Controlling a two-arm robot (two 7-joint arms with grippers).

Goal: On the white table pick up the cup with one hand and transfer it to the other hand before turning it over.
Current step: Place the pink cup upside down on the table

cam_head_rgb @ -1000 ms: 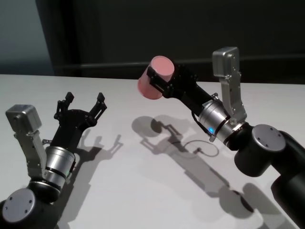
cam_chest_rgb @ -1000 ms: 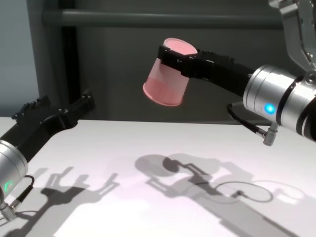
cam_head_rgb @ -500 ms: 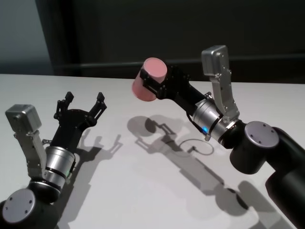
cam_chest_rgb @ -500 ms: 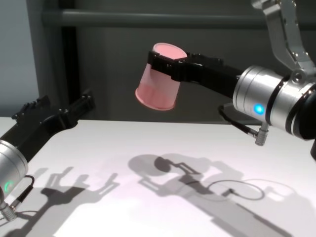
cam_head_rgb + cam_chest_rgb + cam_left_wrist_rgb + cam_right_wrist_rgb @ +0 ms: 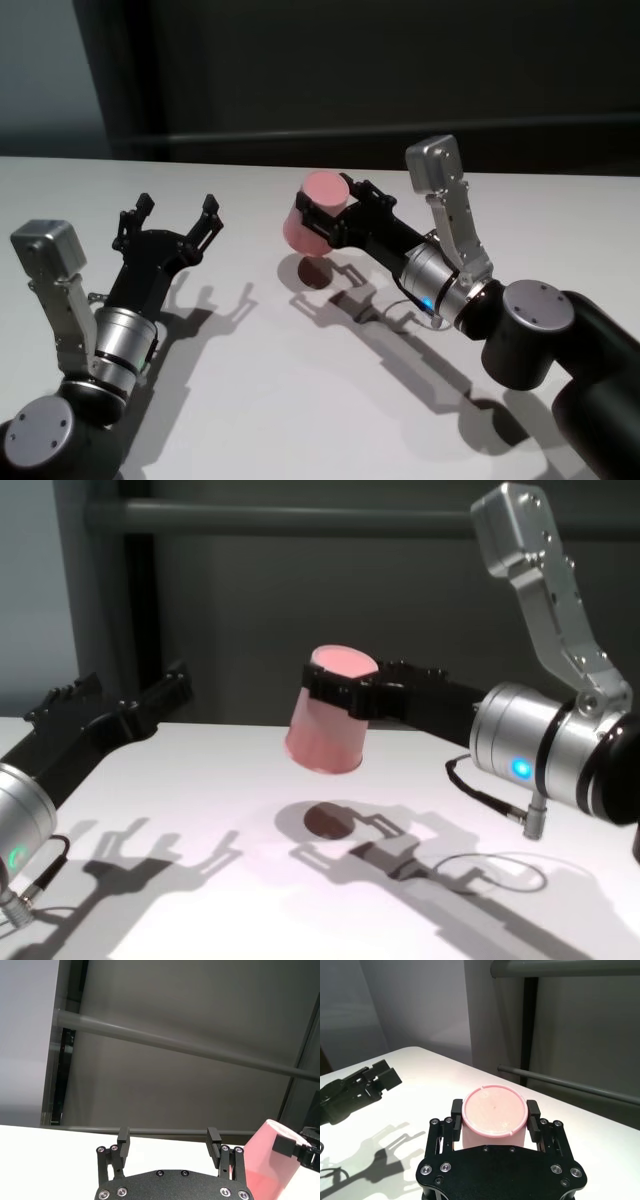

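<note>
Next, my right gripper sets the pink cup down with its rim downward on the tabletop at the near edge of its round shadow [image 5: 344, 848].
The pink cup [image 5: 310, 222] hangs a little above the white table [image 5: 290, 400], base up and rim down, slightly tilted. My right gripper [image 5: 335, 215], the one with the blue wrist light, is shut on its sides near the base. In the right wrist view the cup's base [image 5: 495, 1110] sits between the two fingers [image 5: 456, 1108]. From the chest the cup [image 5: 325, 720] floats over its round shadow [image 5: 330, 820]. My left gripper [image 5: 170, 225] stands open and empty to the cup's left, well apart from it. The left wrist view shows the open left gripper [image 5: 168, 1137] with the cup [image 5: 265, 1160] off to one side.
A thin cable loops from the right wrist [image 5: 500, 870] just above the tabletop. Behind the table's far edge is a dark wall with a horizontal rail [image 5: 300, 520]. Bare tabletop [image 5: 250, 910] lies between the two arms.
The right arm has brought the cup down toward the table and nearer the left gripper, base still up. The left arm has not moved.
</note>
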